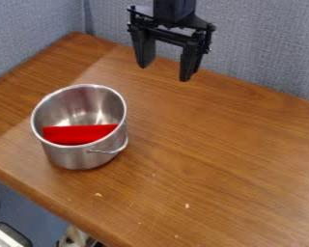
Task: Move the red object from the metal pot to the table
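Observation:
The red object is to be gripped next, so next my gripper reaches into the metal pot and closes on the middle of the red object's far edge point(81, 129).
A shiny round metal pot point(65, 150) stands on the left part of the brown wooden table point(209, 145). Inside it lies the red object point(80, 132), a flat bright red half-round piece resting on the pot's bottom. My gripper point(165, 64) hangs above the table's far side, up and to the right of the pot and well apart from it. Its two black fingers point(142, 53) point down and stand wide open with nothing between them.
A grey-blue fabric wall point(42, 29) rises behind the table. The table's rounded front edge point(67, 217) runs diagonally at the lower left, with floor clutter below it. Bare wood spreads to the right of the pot.

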Available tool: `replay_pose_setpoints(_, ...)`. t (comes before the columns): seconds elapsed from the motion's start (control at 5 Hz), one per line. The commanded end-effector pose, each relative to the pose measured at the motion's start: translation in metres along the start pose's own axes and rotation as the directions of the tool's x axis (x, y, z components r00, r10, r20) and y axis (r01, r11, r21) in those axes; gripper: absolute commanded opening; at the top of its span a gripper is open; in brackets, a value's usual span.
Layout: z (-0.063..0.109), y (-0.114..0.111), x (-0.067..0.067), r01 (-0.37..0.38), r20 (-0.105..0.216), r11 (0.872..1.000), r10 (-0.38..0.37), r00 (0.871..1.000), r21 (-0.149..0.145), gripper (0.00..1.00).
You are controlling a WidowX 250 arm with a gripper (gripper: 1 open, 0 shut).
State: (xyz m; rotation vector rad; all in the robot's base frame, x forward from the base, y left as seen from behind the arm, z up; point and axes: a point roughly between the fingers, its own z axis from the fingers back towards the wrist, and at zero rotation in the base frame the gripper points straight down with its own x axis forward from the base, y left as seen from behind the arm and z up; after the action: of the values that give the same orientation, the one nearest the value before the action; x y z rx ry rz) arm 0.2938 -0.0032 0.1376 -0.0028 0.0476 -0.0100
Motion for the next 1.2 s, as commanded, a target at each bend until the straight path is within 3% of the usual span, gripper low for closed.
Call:
replay_pose_setpoints(0.0,-0.005,0.0,-0.002,0.0,-0.018,1.0,0.0,1.0,0.004,1.0)
replay_pose_setpoints(0.2,-0.009,0.014,-0.025,0.019,-0.039,1.0,-0.018,0.999,0.012,1.0)
replay_pose_setpoints(0.4,-0.005,0.035,-0.049,0.019,-0.026,1.0,-0.018,0.999,0.011,1.0)
replay_pose_setpoints(0.8,-0.013,0.078,-0.073,0.102,-0.014,0.994,-0.102,0.995,0.046,1.0)
replay_pose_setpoints(1.0,-0.022,0.085,-0.081,0.195,-0.016,0.978,-0.194,0.981,0.072,1.0)
